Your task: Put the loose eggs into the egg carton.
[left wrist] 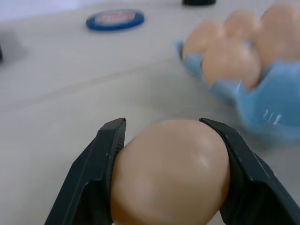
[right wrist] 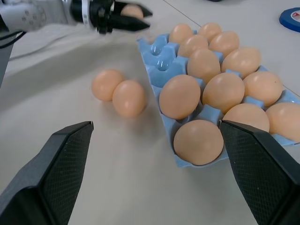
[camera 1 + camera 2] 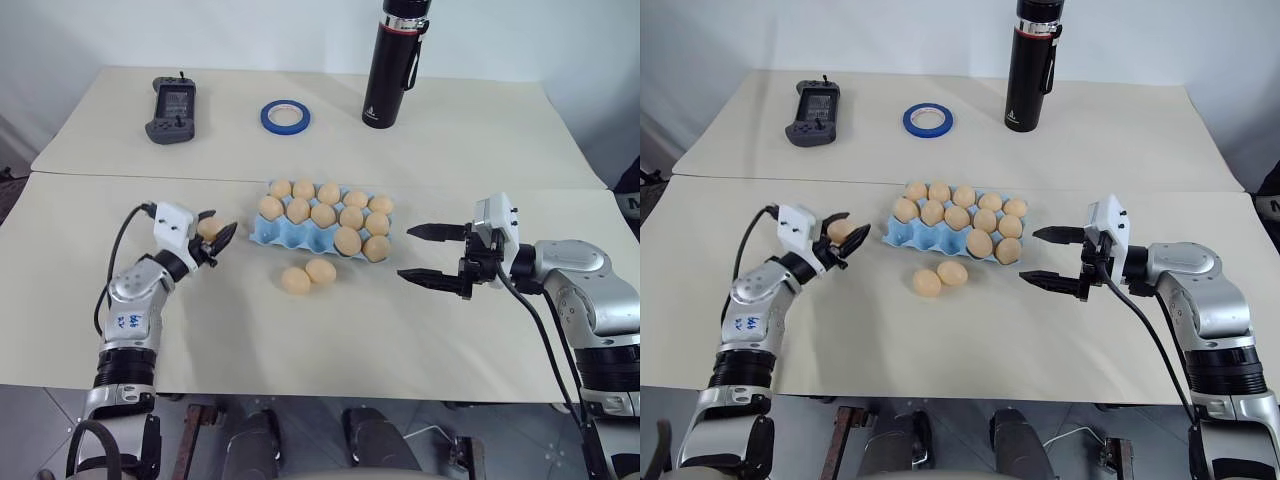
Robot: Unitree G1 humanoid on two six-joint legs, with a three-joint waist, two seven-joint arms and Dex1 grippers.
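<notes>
The left gripper will let go of the egg in the bare cup [image 3: 318,235] beside the light blue carton's front-row eggs.
A light blue egg carton [image 3: 262,232] sits mid-table with several tan eggs in its cups; its cups at the left of the front row are bare. Two loose eggs [image 3: 308,276] lie side by side on the table just in front of it. To the carton's left, raised off the table, my left gripper [image 3: 216,238] is shut on a third loose egg [image 1: 171,171], black fingers [image 1: 96,173] pressed against both its sides. My right gripper [image 3: 424,254] hovers open to the right of the carton, pointing toward it, with nothing between its fingers.
At the back of the table stand a tall black bottle [image 3: 395,65], a blue tape ring [image 3: 285,116] and a dark handheld controller [image 3: 172,110]. A seam runs across the table behind the carton.
</notes>
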